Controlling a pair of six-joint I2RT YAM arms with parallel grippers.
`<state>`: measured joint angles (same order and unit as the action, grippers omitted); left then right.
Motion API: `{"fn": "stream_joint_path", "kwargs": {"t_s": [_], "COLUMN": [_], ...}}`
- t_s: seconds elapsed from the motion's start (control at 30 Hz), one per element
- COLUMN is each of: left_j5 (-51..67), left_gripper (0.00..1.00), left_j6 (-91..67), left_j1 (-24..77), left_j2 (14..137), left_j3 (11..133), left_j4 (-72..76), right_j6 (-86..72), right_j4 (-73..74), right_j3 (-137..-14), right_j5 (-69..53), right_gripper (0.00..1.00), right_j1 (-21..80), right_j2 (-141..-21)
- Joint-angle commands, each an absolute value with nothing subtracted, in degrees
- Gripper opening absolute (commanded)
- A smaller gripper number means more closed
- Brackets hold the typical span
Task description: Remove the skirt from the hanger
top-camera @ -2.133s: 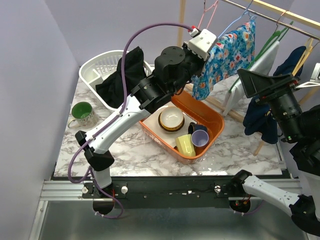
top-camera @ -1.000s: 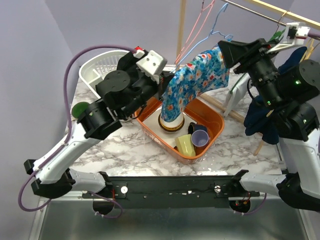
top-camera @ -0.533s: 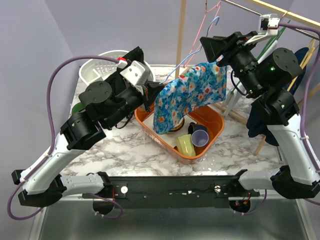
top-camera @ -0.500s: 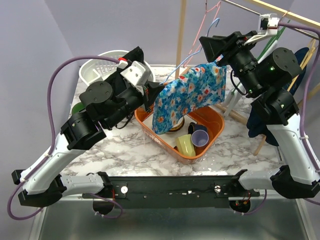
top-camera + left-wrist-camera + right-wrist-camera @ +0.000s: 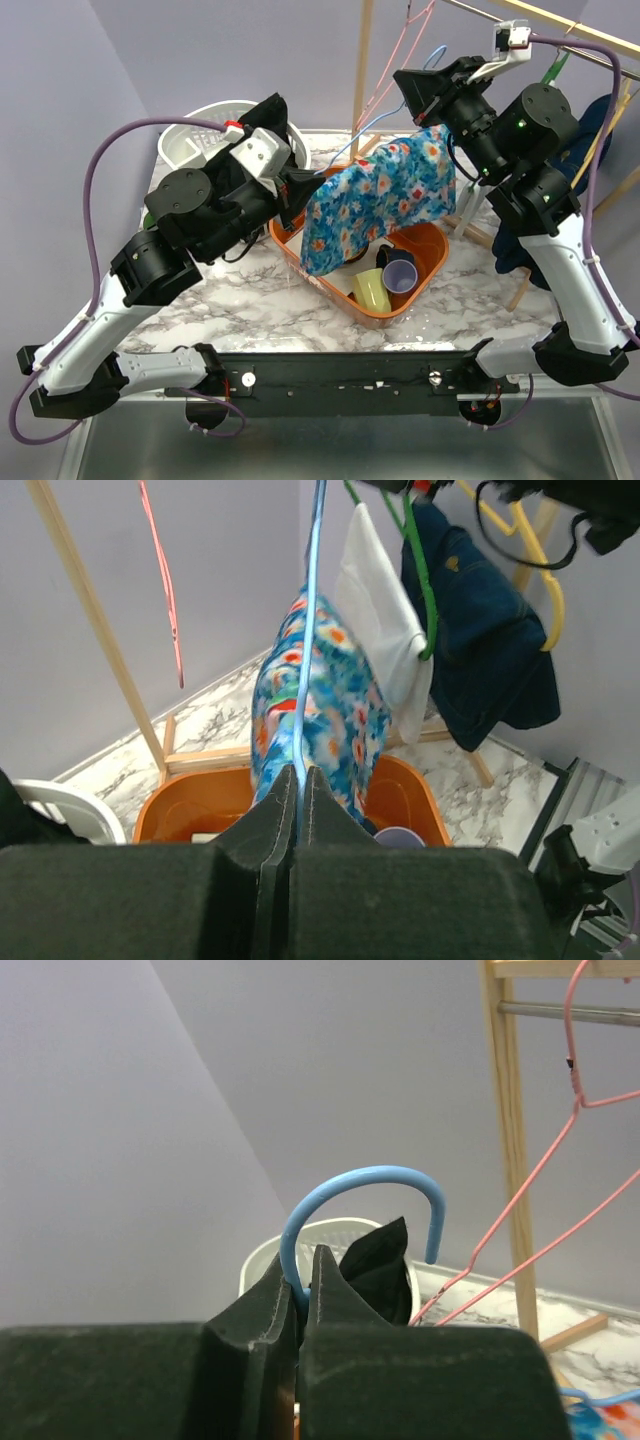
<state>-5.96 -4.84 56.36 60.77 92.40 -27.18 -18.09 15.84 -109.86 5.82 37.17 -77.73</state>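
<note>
Next, my left gripper opens, takes the skirt's hanging cloth (image 5: 326, 232) and pulls it off, as both grippers are holding the hanger and my left gripper is on the wire's end.
The blue floral skirt (image 5: 380, 200) hangs over a blue wire hanger (image 5: 370, 130), held in the air above the orange tub. My left gripper (image 5: 303, 187) is shut on the hanger's wire at the skirt's left end; in the left wrist view the wire (image 5: 312, 600) runs up from between the jaws (image 5: 298, 778), with the skirt (image 5: 335, 705) draped just beyond. My right gripper (image 5: 415, 85) is shut on the neck of the hanger's hook (image 5: 360, 1175), which curves free above the fingertips (image 5: 304, 1265).
Under the skirt stands an orange tub (image 5: 430, 255) holding a bowl, a purple cup (image 5: 400, 270) and a yellow cup (image 5: 370, 290). A white basket (image 5: 185, 140) with black cloth is at back left. A pink hanger (image 5: 400, 45), white cloth (image 5: 385, 630) and a navy garment (image 5: 520, 240) hang on the wooden rack.
The left arm has carried the hanger and skirt off the rail to above the tub. The right arm came in from the right, and its jaws have just shut on the hook's neck.
</note>
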Motion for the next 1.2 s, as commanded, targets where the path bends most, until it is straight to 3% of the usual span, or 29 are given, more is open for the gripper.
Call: {"fn": "stream_joint_path", "kwargs": {"t_s": [0.0,0.07,0.1,0.3,0.57,0.83,1.17], "left_j5": [-4.5,-4.5,-4.5,-5.0,-0.4,5.6,8.2], "left_gripper": [0.06,0.37,0.64,0.98,0.98,0.84,0.80], "left_j6": [-5.6,-5.3,-5.0,-4.4,-6.2,-8.3,-13.1], "left_j1": [56.3,56.3,56.3,56.3,56.3,56.3,56.3], "left_j2": [58.8,58.7,58.6,54.9,50.8,50.3,51.5], "left_j3": [92.8,92.7,92.7,88.6,86.5,86.7,85.7], "left_j4": [-24.2,-25.8,-26.4,-28.5,-30.8,-30.0,-27.1], "right_j6": [-18.9,-18.7,-18.6,-18.4,-18.0,-18.0,-18.5], "right_j4": [13.7,13.7,13.4,12.7,11.9,11.7,10.2], "right_j3": [-109.9,-110.6,-110.8,-113.5,-114.3,-114.6,-112.8], "right_j5": [6.3,7.2,8.0,9.1,12.6,14.1,15.6], "right_gripper": [0.01,0.01,0.01,0.01,0.01,0.01,0.01], "right_j1": [37.4,37.4,37.4,37.4,37.4,37.4,37.4], "right_j2": [-76.6,-76.3,-76.2,-76.8,-77.2,-77.9,-77.1]}}
